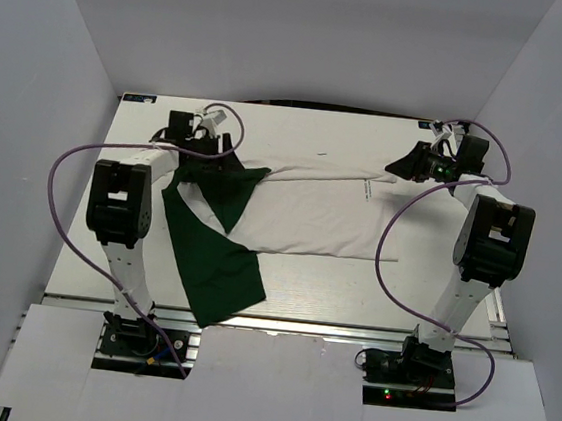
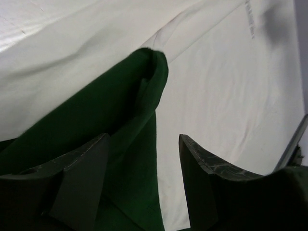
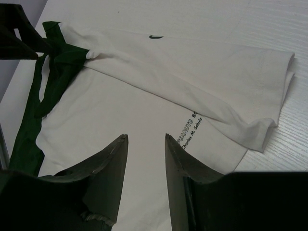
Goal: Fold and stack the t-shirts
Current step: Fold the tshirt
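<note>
Next, I pinch the sleeve's rolled edge (image 2: 146,102) with my left gripper and pull it open flat first, because the back green sleeve's end is doubled over on itself.
One t-shirt (image 1: 311,214) lies spread across the table, white with dark green sleeves, its top edge folded over. A green sleeve (image 1: 217,264) fans out toward the front left. My left gripper (image 1: 210,151) hovers at the shirt's left end. In the left wrist view it (image 2: 143,138) stands open over the sleeve (image 2: 120,110), and the cloth lies loose between the fingers (image 2: 207,163). My right gripper (image 1: 406,165) is at the shirt's right end. In the right wrist view it (image 3: 146,137) is open high above the white cloth and its dark lettering (image 3: 191,126).
The white table (image 1: 310,128) is boxed in by grey walls at the back and both sides. A metal rail (image 1: 329,326) runs along its near edge. Purple cables (image 1: 65,163) loop beside each arm.
</note>
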{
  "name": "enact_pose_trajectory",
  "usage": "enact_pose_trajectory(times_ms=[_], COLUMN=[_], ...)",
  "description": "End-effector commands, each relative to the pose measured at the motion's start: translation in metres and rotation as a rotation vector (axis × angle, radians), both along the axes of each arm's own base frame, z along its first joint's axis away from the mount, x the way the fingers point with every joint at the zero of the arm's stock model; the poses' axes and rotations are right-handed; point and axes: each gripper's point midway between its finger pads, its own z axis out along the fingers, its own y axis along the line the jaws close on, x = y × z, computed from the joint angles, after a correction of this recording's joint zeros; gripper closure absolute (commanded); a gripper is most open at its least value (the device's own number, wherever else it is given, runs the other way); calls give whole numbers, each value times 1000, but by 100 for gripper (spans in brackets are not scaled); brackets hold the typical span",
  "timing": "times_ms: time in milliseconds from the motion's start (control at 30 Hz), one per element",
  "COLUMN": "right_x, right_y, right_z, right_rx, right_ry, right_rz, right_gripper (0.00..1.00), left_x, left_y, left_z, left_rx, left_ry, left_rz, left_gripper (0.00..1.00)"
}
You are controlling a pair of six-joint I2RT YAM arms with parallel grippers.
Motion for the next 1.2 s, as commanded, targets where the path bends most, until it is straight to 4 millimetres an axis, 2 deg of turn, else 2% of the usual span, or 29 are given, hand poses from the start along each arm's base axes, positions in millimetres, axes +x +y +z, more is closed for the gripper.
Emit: enact_pose_trajectory(times_ms=[0,200,533,633,667,733,767,900,1000,1167], right_x=[1,0,0,-1,-1,-2,-3,-5,-6,-6], right_y=[1,1,2,2,3,2,2,3,2,2], right_z=[32,32,31,32,32,33,34,33,33,35], right_rx=[-7,-2,12,14,12,11,10,8,9,10], right_ry=[-85,-76,-63,-62,-66,-69,-71,-70,-71,-75], right_rz=[17,16,11,13,15,16,16,17,17,16], right_gripper=[57,57,57,57,57,57,57,57,57,57], left_x=[11,15,0,0,-2,-5,-6,-14,-27,-67], left_y=[-7,-7,2,-2,-5,-11,-13,-23,-36,-65], left_z=[11,-5,-23,-16,-11,-5,3,29,43,34], left_rx=[116,222,361,349,343,331,321,300,247,165], left_ry=[-109,-124,-131,-145,-156,-169,-178,-222,-216,-109], left_rz=[-41,-14,-8,-17,-26,-42,-39,-57,-92,-197], left_gripper=[30,32,52,68,77,89,99,100,100,100])
